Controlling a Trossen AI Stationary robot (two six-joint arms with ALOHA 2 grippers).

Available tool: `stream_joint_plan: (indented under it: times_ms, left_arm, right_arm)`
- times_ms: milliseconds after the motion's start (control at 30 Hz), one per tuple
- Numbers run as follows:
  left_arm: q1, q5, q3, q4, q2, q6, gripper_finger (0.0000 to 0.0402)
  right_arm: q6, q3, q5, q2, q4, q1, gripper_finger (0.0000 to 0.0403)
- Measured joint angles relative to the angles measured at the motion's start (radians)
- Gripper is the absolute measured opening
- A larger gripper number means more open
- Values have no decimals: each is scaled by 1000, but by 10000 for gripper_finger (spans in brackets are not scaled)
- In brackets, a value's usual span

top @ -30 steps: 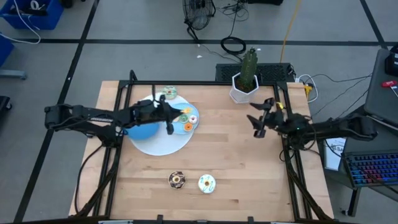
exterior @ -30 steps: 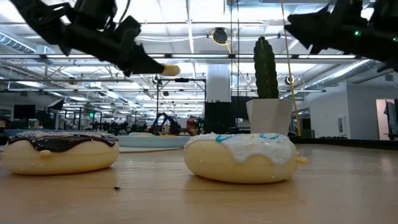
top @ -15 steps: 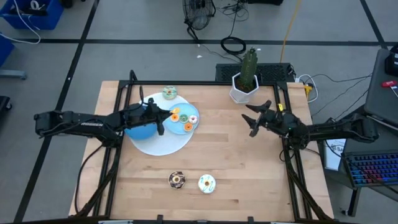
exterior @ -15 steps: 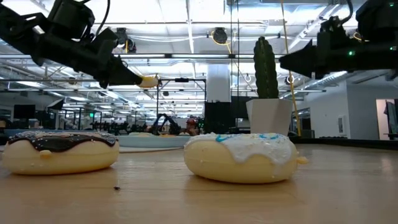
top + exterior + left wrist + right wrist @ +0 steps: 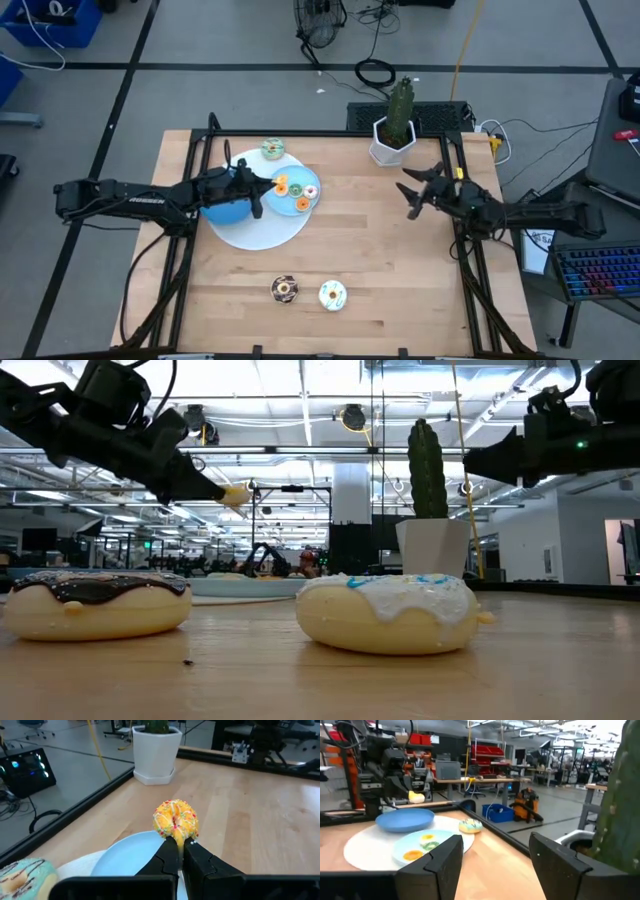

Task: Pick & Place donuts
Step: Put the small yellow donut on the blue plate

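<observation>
Next, my left gripper lets go of the yellow-orange sprinkled donut on the light blue plate's near side (image 5: 284, 203), next to the orange donut.
My left gripper (image 5: 268, 186) is shut on a yellow-orange sprinkled donut (image 5: 176, 819) and holds it above the edge of the light blue plate (image 5: 309, 180), next to the dark blue bowl (image 5: 226, 208). The low view shows this donut (image 5: 236, 493) in the air. Four more donuts (image 5: 300, 204) lie on the plate. A mint-iced donut (image 5: 272, 150) sits beyond it. A chocolate donut (image 5: 284, 289) and a white-iced donut (image 5: 332, 295) rest flat near the table's near edge. My right gripper (image 5: 412, 191) hovers open over the table's right part, holding nothing. My left gripper pinches the yellow-orange donut by its lower rim (image 5: 178, 838) between the two fingertips (image 5: 170, 851). The fingers come nearly level from the table's left. The donut stands on edge beyond the fingertips, lifted clear over the plate.
A large white round mat (image 5: 262, 228) lies under the plate and bowl. A potted cactus in a white pot (image 5: 395, 135) stands at the far edge, close to my right gripper. Bare wood lies between the plate and the right arm and in the table's middle.
My left gripper, still shut on the donut, drew back toward the table's left and sank a little, carrying the donut from over the plate's middle to its left edge. My right gripper came down somewhat and stayed open.
</observation>
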Motion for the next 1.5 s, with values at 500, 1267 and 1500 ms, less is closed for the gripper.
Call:
stream_joint_plan:
  times_ms: [500, 1267, 1500]
  left_arm:
    - [-49, 69, 0, -173, 10, -48, 7]
    - [-72, 53, 0, 14, 379, -127, 22]
    - [-72, 52, 1, 72, 378, -146, 25]
  right_arm:
    - [44, -1, -4, -162, -149, 0, 212]
    - [45, -2, -5, -161, -165, 1, 212]
    - [45, -2, -5, -161, -172, 1, 212]
